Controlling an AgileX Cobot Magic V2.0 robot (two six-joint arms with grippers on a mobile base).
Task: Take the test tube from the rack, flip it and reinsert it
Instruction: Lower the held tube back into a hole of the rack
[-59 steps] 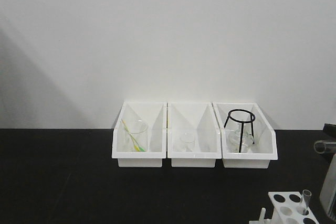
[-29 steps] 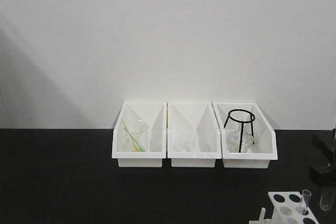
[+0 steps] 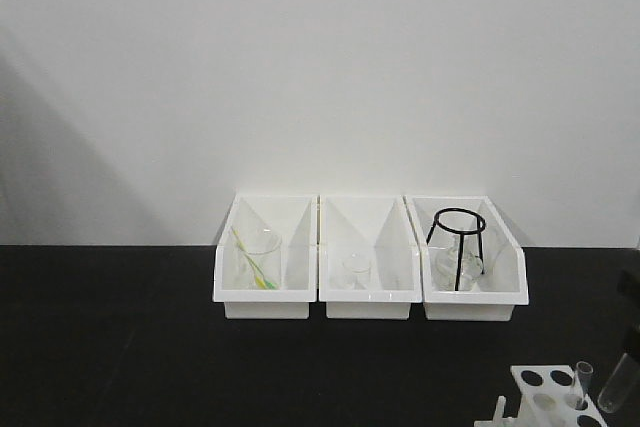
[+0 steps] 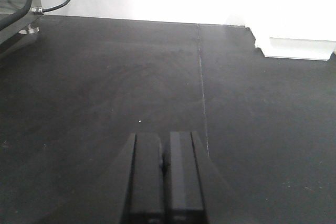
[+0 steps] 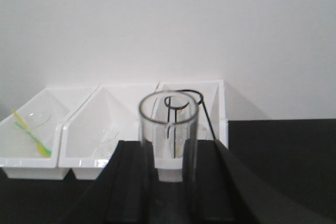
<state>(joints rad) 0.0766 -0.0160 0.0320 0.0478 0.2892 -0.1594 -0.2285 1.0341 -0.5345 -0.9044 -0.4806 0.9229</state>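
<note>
Next, my right gripper releases the test tube in the white rack, in the hole (image 3: 563,419) in front of the second tube.
In the right wrist view my right gripper (image 5: 168,150) is shut on a clear glass test tube (image 5: 168,124), whose open rim points up toward the camera. The front view shows this test tube (image 3: 617,384) tilted in the air just right of the white rack (image 3: 545,399) at the bottom right corner. A second tube (image 3: 582,384) stands upright in one of the rack's holes. My left gripper (image 4: 164,139) is shut on nothing, hovering low over the black table (image 4: 105,87), away from the rack.
Three white slant-fronted bins stand in a row at the back. The left bin (image 3: 262,297) holds a beaker with a yellow-green stick. A small beaker sits in the middle bin (image 3: 368,299). The right bin (image 3: 470,299) holds a black ring tripod. A cable (image 4: 58,3) lies at the far left.
The held tube went from lying level at the right edge to hanging beside the rack, and now leans with its top to the right. The right gripper has slid almost out of the front view.
</note>
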